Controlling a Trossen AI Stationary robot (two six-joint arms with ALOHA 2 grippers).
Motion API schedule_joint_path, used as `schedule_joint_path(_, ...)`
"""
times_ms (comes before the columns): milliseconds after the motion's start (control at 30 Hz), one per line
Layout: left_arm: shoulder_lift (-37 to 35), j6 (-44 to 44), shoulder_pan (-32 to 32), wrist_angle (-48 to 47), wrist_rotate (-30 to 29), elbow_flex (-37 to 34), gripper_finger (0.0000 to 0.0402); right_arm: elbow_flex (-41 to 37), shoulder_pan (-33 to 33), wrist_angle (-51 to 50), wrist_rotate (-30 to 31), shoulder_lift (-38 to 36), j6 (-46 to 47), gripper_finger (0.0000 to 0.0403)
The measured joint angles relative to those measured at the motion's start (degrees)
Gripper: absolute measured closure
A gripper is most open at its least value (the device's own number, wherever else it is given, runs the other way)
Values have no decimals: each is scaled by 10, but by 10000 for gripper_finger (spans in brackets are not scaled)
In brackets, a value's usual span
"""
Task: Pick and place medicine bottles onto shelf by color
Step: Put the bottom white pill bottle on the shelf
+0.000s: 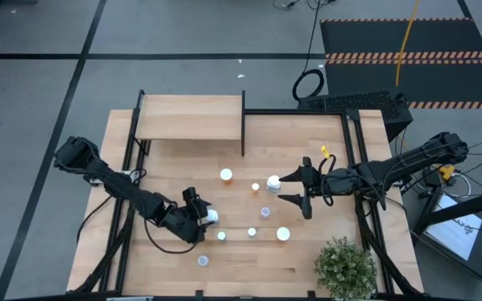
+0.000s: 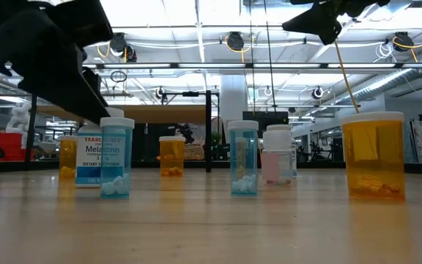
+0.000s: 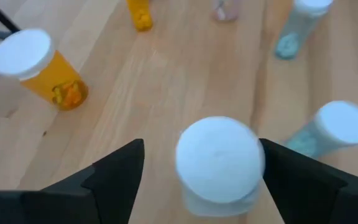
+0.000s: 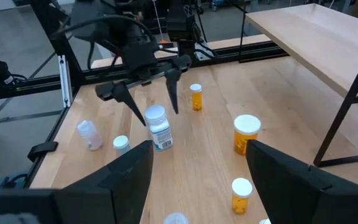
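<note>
I will close my left gripper on the cap (image 1: 212, 214) (image 3: 220, 160) of the white medicine bottle that stands between its open fingers.
A white-capped white medicine bottle (image 3: 219, 158) stands upright on the table between the fingers of my open left gripper (image 1: 206, 216), at the table's near left. It also shows as the labelled white bottle (image 4: 158, 127). My right gripper (image 4: 197, 180) hangs open in the air at the table's right (image 1: 295, 188), with nothing between its fingers. Several other bottles stand on their bases on the tabletop: orange ones (image 1: 226, 176) (image 1: 255, 187) and pale bluish ones (image 1: 266, 212) (image 1: 222, 236). The shelf (image 1: 189, 117) stands at the far left. My left gripper slants down from the table's near left, one finger on either side of the white bottle's cap (image 3: 219, 155). A gap shows between the cap and one finger (image 3: 117, 174). Whether the other finger (image 3: 291, 177) touches the cap, I cannot tell.
A green potted plant (image 1: 346, 266) stands at the near right corner. The shelf's open black frame stands at its right end. A large orange bottle (image 2: 372, 158) stands near the table's front edge. Bare wood lies between the shelf and the bottles.
</note>
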Motion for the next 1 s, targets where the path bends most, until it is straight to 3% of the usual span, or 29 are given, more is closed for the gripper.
schedule_joint_path(133,26,3,0,20,1,0,110,0,0,-2,0,0,0,149)
schedule_joint_path(500,24,26,-3,40,14,1,214,0,0,-6,-1,0,-2,149)
schedule_joint_path(833,0,69,-9,29,26,2,197,0,0,-6,-1,0,-2,149)
schedule_joint_path(1000,-6,129,-11,24,55,2,214,0,0,-7,-1,0,-2,149)
